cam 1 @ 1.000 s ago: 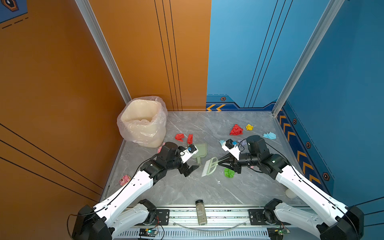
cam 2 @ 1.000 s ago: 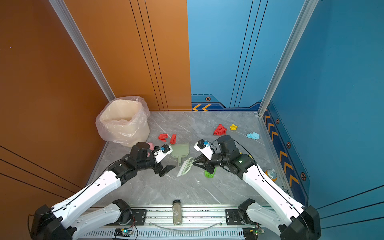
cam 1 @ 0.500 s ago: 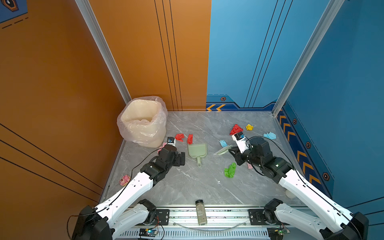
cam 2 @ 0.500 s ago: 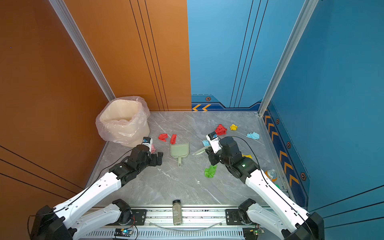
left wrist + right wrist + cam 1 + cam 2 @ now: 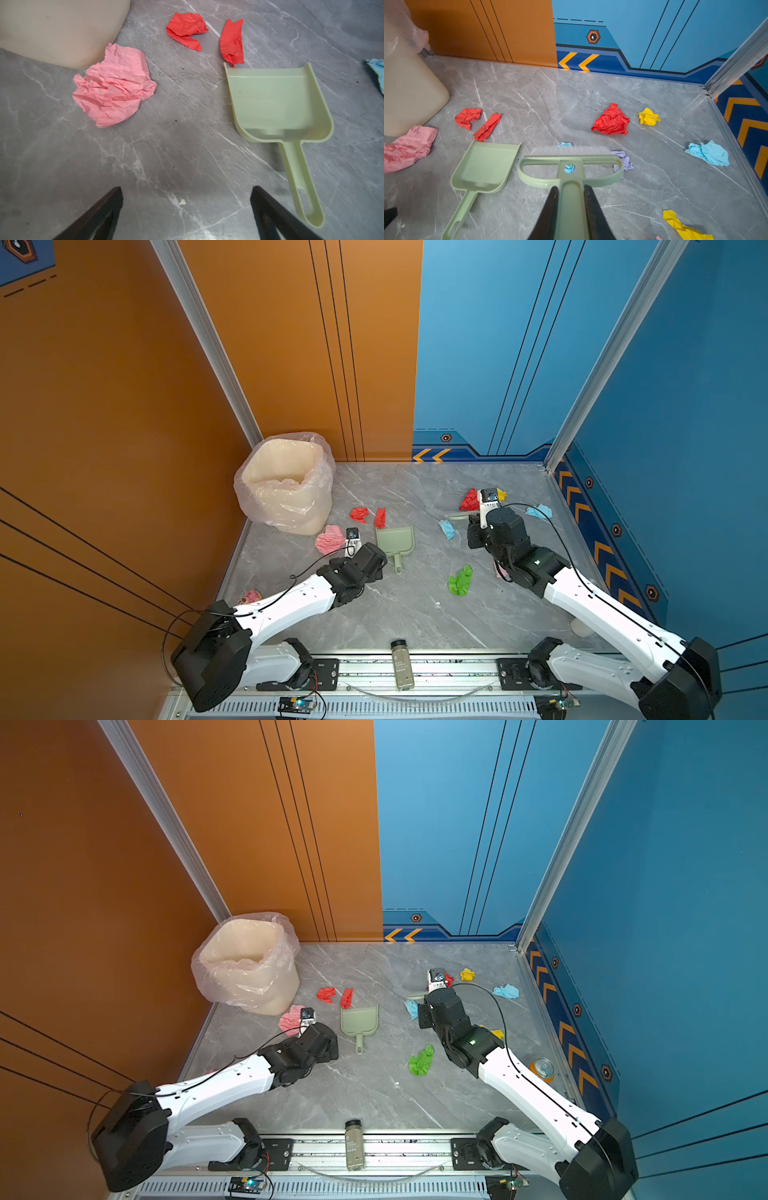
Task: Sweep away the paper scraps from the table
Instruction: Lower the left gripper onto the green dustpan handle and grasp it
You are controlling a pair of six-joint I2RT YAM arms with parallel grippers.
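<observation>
I need to move my left gripper to the green dustpan next and close it on the dustpan handle's end (image 5: 397, 558) (image 5: 294, 162) that joins the pan.
Crumpled paper scraps lie scattered over the grey marble table (image 5: 415, 614): a pink one (image 5: 329, 539), two red ones (image 5: 359, 514), a light blue one (image 5: 447, 528), a green one (image 5: 460, 580), a red wad (image 5: 611, 120), yellow (image 5: 649, 116) and lilac (image 5: 623, 160) ones. My right gripper (image 5: 571, 188) is shut on the handle of the pale green brush (image 5: 571, 164), whose bristles hang above the table near a small blue scrap. My left gripper (image 5: 187, 188) is open and holds nothing. It hovers low beside the handle of the empty green dustpan (image 5: 276, 101).
A cream bin with a plastic liner (image 5: 286, 485) stands at the back left, close to the pink scrap. A pink pig figurine (image 5: 250, 597) lies by the left edge. A bottle (image 5: 401, 664) rests on the front rail and a can (image 5: 542, 1069) stands by the right wall.
My right gripper has carried the brush from the table's middle toward the back right. My left gripper has drawn back from the brush to the left of the dustpan's handle.
</observation>
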